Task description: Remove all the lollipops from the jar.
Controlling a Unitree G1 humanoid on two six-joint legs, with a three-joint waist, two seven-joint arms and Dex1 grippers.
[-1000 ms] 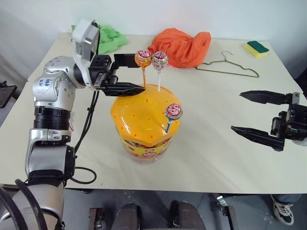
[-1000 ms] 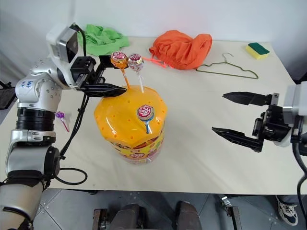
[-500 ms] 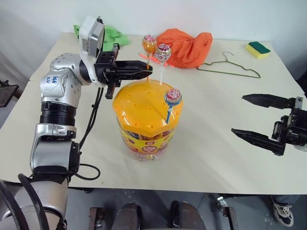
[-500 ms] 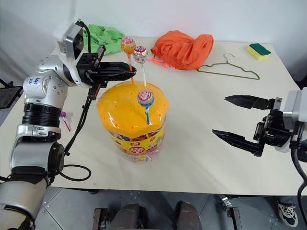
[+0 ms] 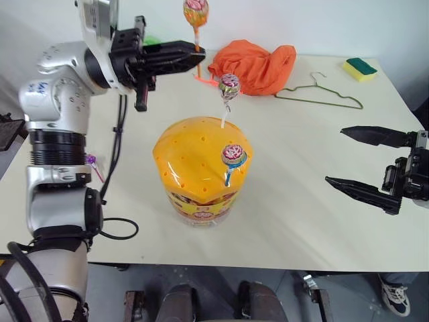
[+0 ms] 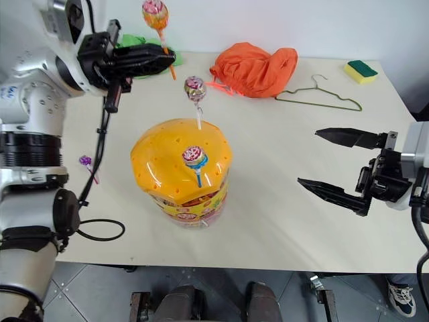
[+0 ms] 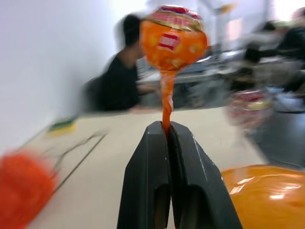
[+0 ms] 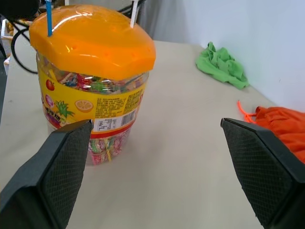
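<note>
My left gripper needs to release the orange-stick lollipop on the table (image 5: pixel 142 138) between the jar and the pink-stick lollipop.
The jar (image 5: pixel 200 176) is a clear tub with a holed orange lid, standing mid-table. A lollipop on a white stick (image 5: pixel 228 86) stands in the lid's far side. Another on a blue stick (image 5: pixel 232 155) stands in its near right. My left gripper (image 5: pixel 195 58) is shut on the orange stick of a third lollipop (image 5: pixel 196 12), held upright in the air behind and left of the jar, clear of the lid. The left wrist view shows that lollipop (image 7: pixel 174 40) rising from the shut fingers. A purple lollipop (image 6: pixel 86 162) on a pink stick lies on the table at the left. My right gripper (image 5: pixel 336 155) hangs open, right of the jar.
An orange cloth (image 5: pixel 255 64) and a green cloth (image 6: pixel 137 41) lie at the table's far side. A wire hanger (image 5: pixel 322 94) and a yellow-green sponge (image 5: pixel 360 67) are at the far right. A seated person (image 7: pixel 121 86) shows blurred beyond the table.
My left gripper shut on the orange-stick lollipop and lifted it out of the lid, up and to the left. The right gripper stayed put.
</note>
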